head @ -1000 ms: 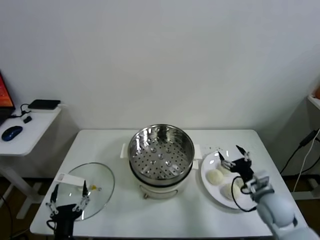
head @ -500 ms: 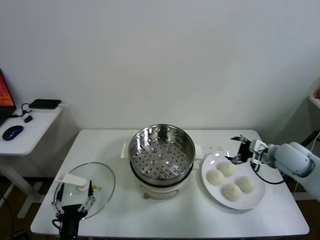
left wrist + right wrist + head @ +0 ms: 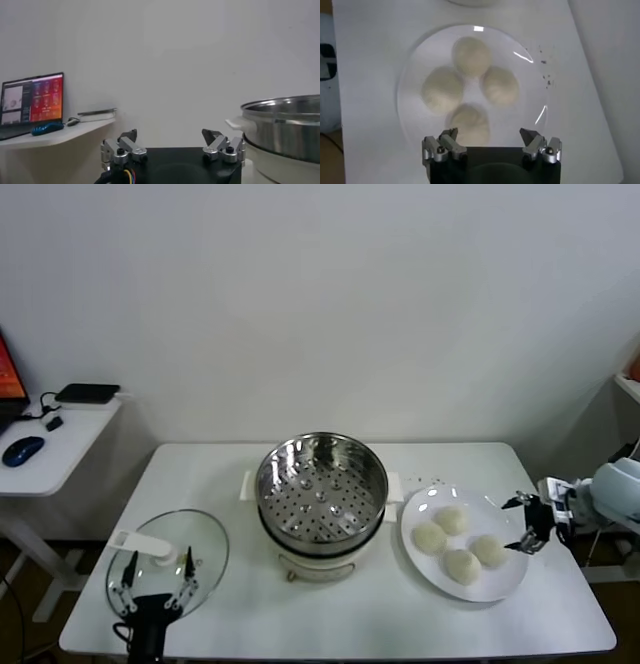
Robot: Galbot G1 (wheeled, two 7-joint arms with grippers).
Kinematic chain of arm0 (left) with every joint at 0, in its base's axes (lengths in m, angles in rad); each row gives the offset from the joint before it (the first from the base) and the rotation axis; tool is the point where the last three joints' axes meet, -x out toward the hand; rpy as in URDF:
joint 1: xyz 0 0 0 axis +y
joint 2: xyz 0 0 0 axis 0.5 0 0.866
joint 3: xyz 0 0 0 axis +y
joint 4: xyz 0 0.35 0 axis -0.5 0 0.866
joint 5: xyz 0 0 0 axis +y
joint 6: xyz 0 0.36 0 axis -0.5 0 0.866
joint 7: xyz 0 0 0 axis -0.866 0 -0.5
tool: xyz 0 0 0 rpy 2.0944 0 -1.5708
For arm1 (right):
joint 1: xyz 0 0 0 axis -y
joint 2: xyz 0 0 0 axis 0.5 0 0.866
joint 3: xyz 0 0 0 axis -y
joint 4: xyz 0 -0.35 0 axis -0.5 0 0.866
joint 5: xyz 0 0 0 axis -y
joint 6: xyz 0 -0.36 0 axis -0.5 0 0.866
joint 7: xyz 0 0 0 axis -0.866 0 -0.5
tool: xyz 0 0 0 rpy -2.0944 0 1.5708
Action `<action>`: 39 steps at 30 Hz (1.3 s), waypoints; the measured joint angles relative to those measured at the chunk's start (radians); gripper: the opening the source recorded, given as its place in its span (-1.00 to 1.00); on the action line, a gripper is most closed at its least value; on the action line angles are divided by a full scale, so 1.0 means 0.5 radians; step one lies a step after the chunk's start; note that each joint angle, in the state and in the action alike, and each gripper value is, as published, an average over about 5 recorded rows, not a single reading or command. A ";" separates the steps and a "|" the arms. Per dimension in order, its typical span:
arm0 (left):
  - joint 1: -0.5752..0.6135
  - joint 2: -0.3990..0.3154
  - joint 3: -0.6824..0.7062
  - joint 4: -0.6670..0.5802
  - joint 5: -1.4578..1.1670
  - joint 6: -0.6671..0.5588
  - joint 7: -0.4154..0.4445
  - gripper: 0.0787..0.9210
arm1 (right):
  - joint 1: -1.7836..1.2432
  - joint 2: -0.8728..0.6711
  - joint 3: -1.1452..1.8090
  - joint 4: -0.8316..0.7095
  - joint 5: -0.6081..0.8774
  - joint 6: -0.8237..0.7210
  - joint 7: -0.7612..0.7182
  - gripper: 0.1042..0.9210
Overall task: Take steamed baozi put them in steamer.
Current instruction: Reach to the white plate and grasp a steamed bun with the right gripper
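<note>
The robot's right gripper needs to close on the sides of the baozi [image 3: 452,519] [image 3: 500,86] nearest the small dark specks, at the back of the white plate.
Several cream-white steamed baozi [image 3: 459,541] lie clustered on a flat white plate [image 3: 510,579] right of the steamer [image 3: 322,489], a shiny perforated steel basket on a white pot base, with nothing in it. In the right wrist view the baozi [image 3: 470,82] sit on the plate [image 3: 410,115] below the open, empty right gripper [image 3: 489,134]. In the head view my right gripper [image 3: 527,525] hovers at the plate's right edge, just beyond the buns. My left gripper [image 3: 156,578] stays open and empty over the glass lid; the left wrist view shows that gripper [image 3: 170,134] beside the steamer [image 3: 285,125].
A round glass lid [image 3: 168,562] with a white handle lies on the table's front left. A side desk [image 3: 45,449] with a mouse and a black box stands off the table's left. Small dark specks [image 3: 437,480] dot the table behind the plate.
My right gripper swung from over the plate's back right part out to the plate's right rim. The left gripper shifted slightly right over the lid. The baozi have not moved.
</note>
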 measured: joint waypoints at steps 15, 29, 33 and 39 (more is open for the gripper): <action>-0.018 -0.022 -0.009 0.041 0.012 -0.006 0.021 0.77 | 0.301 0.492 -0.463 -0.469 0.062 0.077 -0.104 0.76; -0.019 -0.009 -0.057 0.092 0.027 -0.007 0.031 0.77 | 0.188 0.824 -0.526 -0.775 0.024 0.124 -0.147 0.76; -0.022 -0.005 -0.062 0.099 0.028 -0.006 0.032 0.77 | 0.163 0.884 -0.533 -0.839 0.004 0.141 -0.154 0.76; -0.026 0.000 -0.069 0.100 0.029 -0.002 0.032 0.77 | 0.158 0.951 -0.549 -0.911 -0.010 0.155 -0.167 0.75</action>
